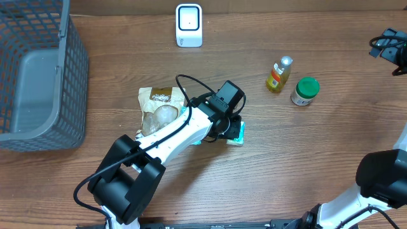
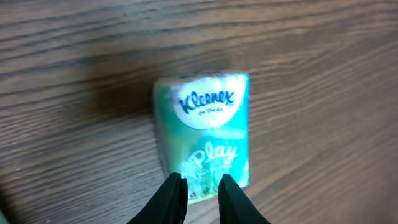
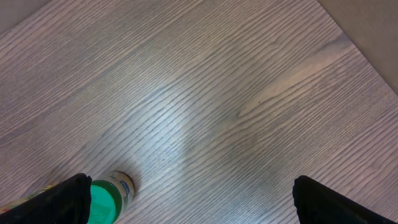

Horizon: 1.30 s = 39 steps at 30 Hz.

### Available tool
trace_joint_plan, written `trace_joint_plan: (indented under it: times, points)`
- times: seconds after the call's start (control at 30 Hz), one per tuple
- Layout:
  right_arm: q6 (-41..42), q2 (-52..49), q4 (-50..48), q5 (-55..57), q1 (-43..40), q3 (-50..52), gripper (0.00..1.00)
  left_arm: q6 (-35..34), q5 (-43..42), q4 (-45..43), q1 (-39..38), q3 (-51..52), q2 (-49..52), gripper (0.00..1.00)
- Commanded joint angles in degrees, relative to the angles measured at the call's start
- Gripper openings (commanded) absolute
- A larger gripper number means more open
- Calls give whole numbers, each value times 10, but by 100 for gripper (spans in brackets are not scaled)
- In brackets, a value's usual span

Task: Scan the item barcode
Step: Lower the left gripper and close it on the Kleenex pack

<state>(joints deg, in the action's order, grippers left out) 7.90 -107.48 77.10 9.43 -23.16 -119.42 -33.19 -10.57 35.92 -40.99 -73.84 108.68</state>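
The fingers of my left gripper are too close together over the near edge of the tissue pack, so I will open them and pinch the long side edge (image 2: 161, 134) facing the basket.
A teal Kleenex tissue pack (image 2: 208, 124) lies flat on the wooden table, logo side up. In the overhead view the pack (image 1: 238, 133) shows partly under my left gripper (image 1: 230, 124). The left gripper (image 2: 202, 186) hovers over the pack's near edge, its two black fingers a small gap apart with nothing clamped between them. The white barcode scanner (image 1: 189, 25) stands at the back of the table. My right gripper (image 3: 189, 199) is wide open over bare wood, far from the pack, at the table's right edge (image 1: 389, 46).
A grey mesh basket (image 1: 38, 76) fills the left side. A tan snack bag (image 1: 159, 105) lies just left of the left arm. A small yellow bottle (image 1: 278, 74) and a green-lidded jar (image 1: 305, 91) stand at right; the jar (image 3: 109, 196) sits well below the right gripper and away to its left.
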Motion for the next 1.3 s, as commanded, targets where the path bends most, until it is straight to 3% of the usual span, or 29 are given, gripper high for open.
trace_joint_plan:
  times: [0.0,0.17,0.33,0.5,0.6,0.77,1.03,1.2,1.27]
  points:
    - [2,3,-3,4,-1,-5,100,-31,38,0,3,-4,5,20]
    - [2,3,-3,4,-1,-5,100,-51,61,-6,1,-4,14,29]
    - [2,3,-3,4,-1,-5,100,-59,57,-27,1,-4,36,30]
    - [2,3,-3,4,-1,-5,100,-48,-1,-51,1,-4,71,27]
    - [2,3,-3,4,-1,-5,100,-40,7,-45,2,-4,76,15]
    - [2,3,-3,4,-1,-5,100,-27,7,-42,14,-7,72,7]
    - [2,3,-3,4,-1,-5,100,-10,158,30,28,-22,36,7]
    - [2,3,-3,4,-1,-5,100,16,154,33,32,-23,15,15]
    - [2,3,-3,4,-1,-5,100,15,141,35,35,-23,11,28]
